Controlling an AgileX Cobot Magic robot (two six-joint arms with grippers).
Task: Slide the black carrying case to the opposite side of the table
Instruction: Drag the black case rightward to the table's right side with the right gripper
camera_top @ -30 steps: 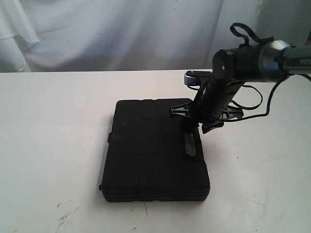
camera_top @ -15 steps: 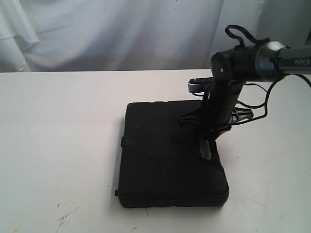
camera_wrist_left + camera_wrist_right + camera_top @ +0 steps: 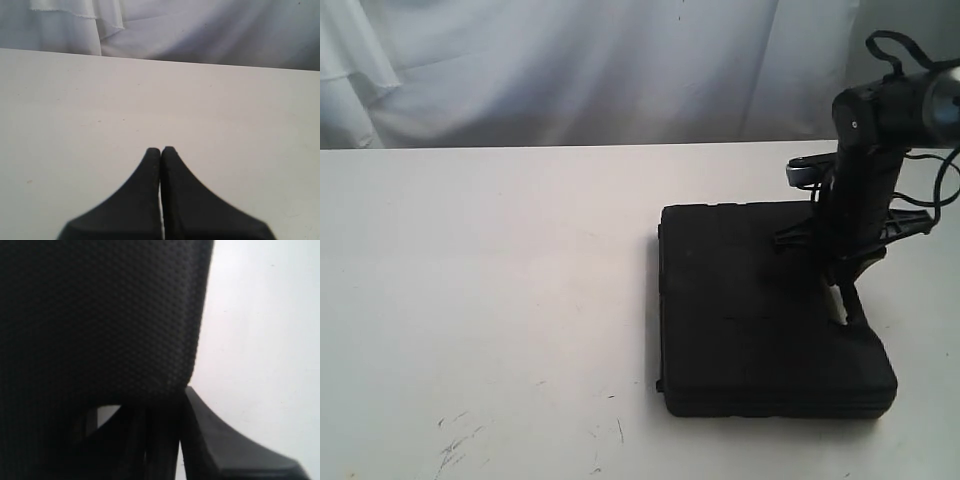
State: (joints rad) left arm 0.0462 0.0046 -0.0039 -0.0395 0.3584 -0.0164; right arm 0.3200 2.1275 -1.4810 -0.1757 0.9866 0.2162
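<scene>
The robot's right gripper needs to release the black carrying case, which now lies flat on the table, on the white table, a little farther from the dark scuff marks (image 3: 818, 300).
The black carrying case (image 3: 750, 310) lies flat on the white table (image 3: 480, 280), right of the middle and near the right edge of the exterior view. My right gripper (image 3: 848, 300) reaches down onto the case's right edge and is shut on it. Up close, the case's textured lid (image 3: 100, 315) fills most of the right wrist view, with one finger (image 3: 225, 445) showing beside it; the other finger is lost in the dark. My left gripper (image 3: 161, 150) is shut and empty over bare tabletop (image 3: 150, 90). It is outside the exterior view.
A white curtain (image 3: 570, 70) hangs behind the table's far edge. Dark scuff marks (image 3: 455, 440) show on the tabletop at the front left. The right arm's cables (image 3: 930, 200) hang beside the case.
The right gripper has dragged the case steadily to the right, from the middle of the table to near the right edge of the exterior view.
</scene>
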